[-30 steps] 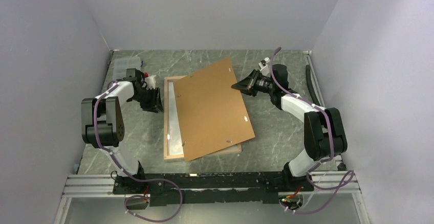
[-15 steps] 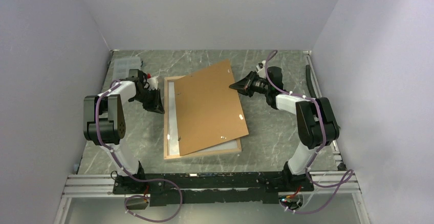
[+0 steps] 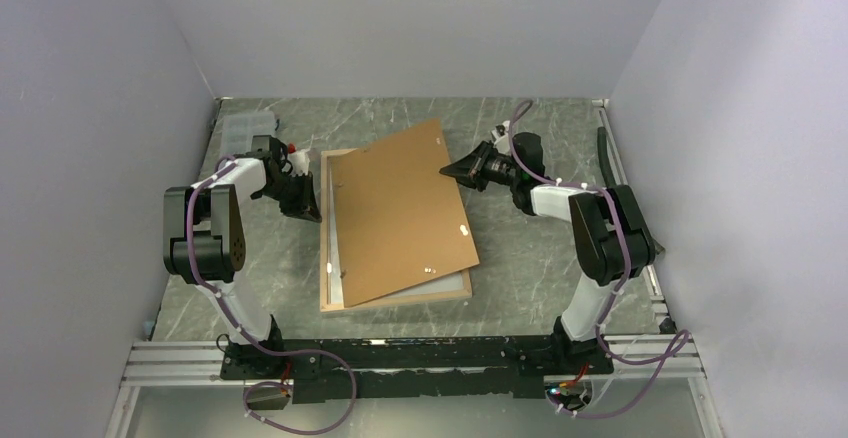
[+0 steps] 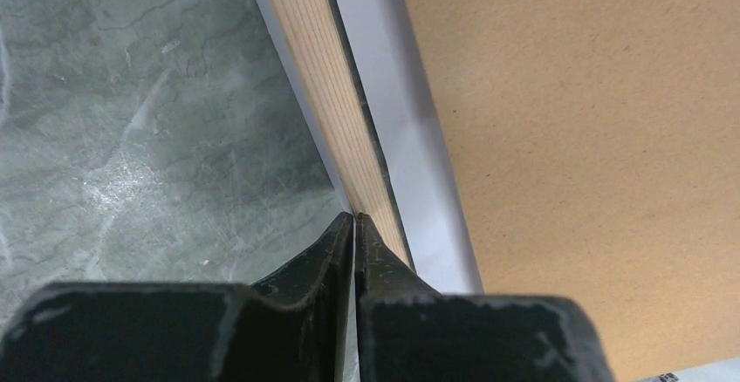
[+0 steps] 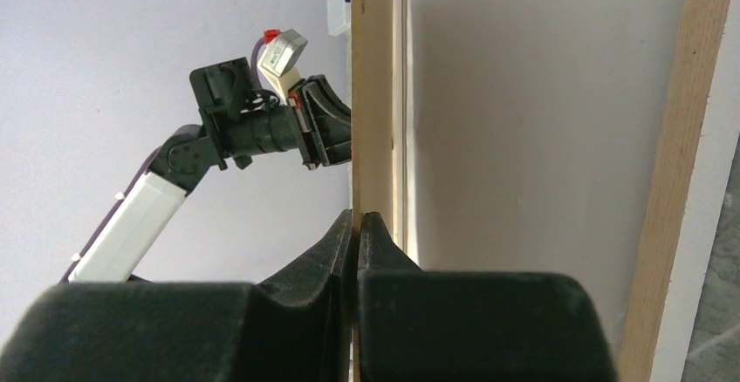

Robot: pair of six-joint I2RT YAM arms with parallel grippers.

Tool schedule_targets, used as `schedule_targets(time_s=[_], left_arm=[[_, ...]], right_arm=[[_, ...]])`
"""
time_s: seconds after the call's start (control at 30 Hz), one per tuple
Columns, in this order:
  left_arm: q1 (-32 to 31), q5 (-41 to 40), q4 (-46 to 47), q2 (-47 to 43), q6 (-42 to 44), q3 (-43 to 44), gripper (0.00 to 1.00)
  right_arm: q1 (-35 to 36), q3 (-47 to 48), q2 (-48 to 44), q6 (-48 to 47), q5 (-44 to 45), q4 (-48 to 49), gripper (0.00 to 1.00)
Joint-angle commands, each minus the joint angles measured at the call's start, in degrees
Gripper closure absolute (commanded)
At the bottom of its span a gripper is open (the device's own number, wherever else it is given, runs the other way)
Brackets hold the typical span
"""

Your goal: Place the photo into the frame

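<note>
Next, my right gripper releases the brown backing board flat on the white sheet inside the light wood border [image 3: 389,224] [image 5: 502,190].
The frame [image 3: 400,301] lies back-up mid-table, its light wood border [image 4: 323,77] showing. Inside it lies a white sheet [image 3: 337,243] [image 4: 393,120] [image 5: 524,138], the photo's plain back. A brown backing board [image 3: 400,213] [image 4: 567,138] slants over the frame and covers most of it. My right gripper [image 3: 447,170] [image 5: 358,216] is shut on the board's far right edge [image 5: 371,94], holding that side up. At the frame's left border, my left gripper [image 3: 314,205] [image 4: 356,218] is shut, tips against the wood, with nothing visible between them.
A clear plastic box [image 3: 245,128] sits at the back left corner. A dark bar [image 3: 603,158] lies along the right wall. Grey walls close in on three sides. Marble tabletop [image 4: 131,120] lies left of the frame.
The right gripper has swung the board left and lower, so it covers more of the frame. The left gripper's jaws have closed at the frame's left border.
</note>
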Motion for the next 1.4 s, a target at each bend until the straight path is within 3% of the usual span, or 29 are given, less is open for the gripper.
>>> schedule_targets(time_s=[0.0,0.43,1.37], left_arm=[[-0.34,-1.83,0.67,1.2,1.67,-0.34,0.91],[-0.31,-1.9,0.97,0.84,2.37,-0.92,0.97],[-0.37,-2.1,-0.22,-0.16,4.23,-1.1,0.97]], right_arm=[[0.54,1.37,-0.14,2.96,-0.39,6.27,1.0],[1.25,-0.66,2.31,4.0,2.79,11.86,1.0],[4.9,-3.17,5.14,1.35,7.55,13.72,1.0]])
